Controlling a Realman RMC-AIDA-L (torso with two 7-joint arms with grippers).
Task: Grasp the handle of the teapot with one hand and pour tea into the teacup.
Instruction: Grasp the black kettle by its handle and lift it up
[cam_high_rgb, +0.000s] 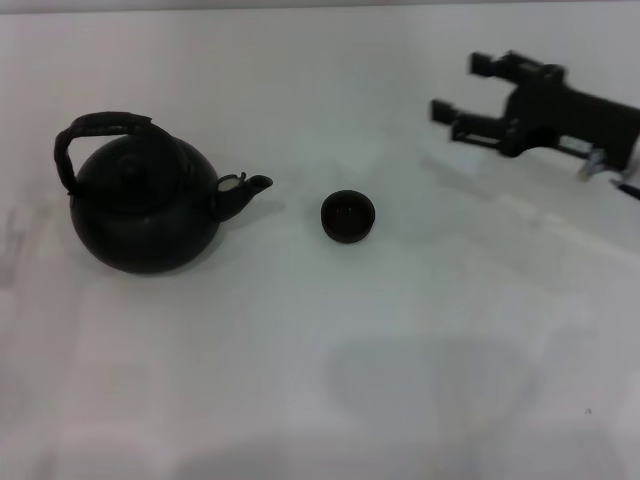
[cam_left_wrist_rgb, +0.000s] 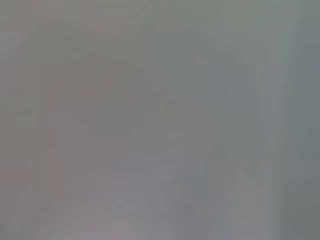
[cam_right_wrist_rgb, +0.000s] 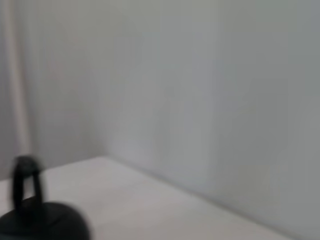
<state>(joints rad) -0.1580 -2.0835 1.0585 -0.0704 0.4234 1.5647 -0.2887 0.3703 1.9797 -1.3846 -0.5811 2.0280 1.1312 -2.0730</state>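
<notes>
The robot's left gripper will go to the black teapot next and close on its handle's upright side (cam_high_rgb: 65, 172), the one farthest from the teapot's spout.
A squat black teapot (cam_high_rgb: 145, 212) stands on the white table at the left, its stubby spout (cam_high_rgb: 243, 192) aimed right. Its arched handle (cam_high_rgb: 98, 132) rises over the knobbed lid. The tiny dark teacup (cam_high_rgb: 348, 216) sits a short way right of the spout. My right gripper (cam_high_rgb: 457, 91) hovers at the far right, well above and beyond the cup, open with its two fingers apart and nothing between them. In the right wrist view the teapot (cam_right_wrist_rgb: 42, 222) and its handle (cam_right_wrist_rgb: 24, 182) show at the lower left. The left gripper is out of view.
The white table (cam_high_rgb: 320, 380) spreads around both objects, with a pale wall (cam_right_wrist_rgb: 200, 90) behind it. The left wrist view shows only a plain grey surface.
</notes>
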